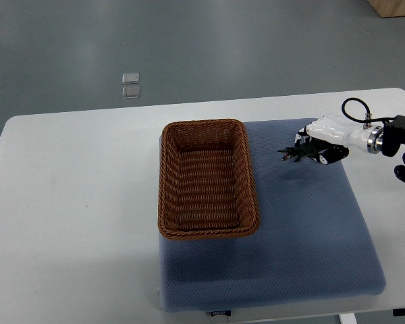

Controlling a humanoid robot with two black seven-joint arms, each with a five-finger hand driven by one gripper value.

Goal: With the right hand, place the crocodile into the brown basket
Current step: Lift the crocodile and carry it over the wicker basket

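I need to use my right gripper to set the crocodile, now lifted above the cushion, free on the bottom of the brown basket point(202, 155), near the middle of that basket.
A brown wicker basket point(208, 178) sits on the left part of a blue cushion point(304, 229), and its inside holds nothing. My right hand point(319, 147) comes in from the right edge and hovers above the cushion, to the right of the basket's far corner. Its white and black fingers are curled around a dark green toy crocodile point(295, 153), whose end sticks out leftward toward the basket. The crocodile is lifted off the cushion and casts a faint shadow below. The left arm is out of sight.
The cushion lies on a white table point(67, 216) with bare surface to the left. Two small clear squares point(130, 85) lie on the grey floor beyond the table. A wooden object point(394, 7) shows at the top right corner.
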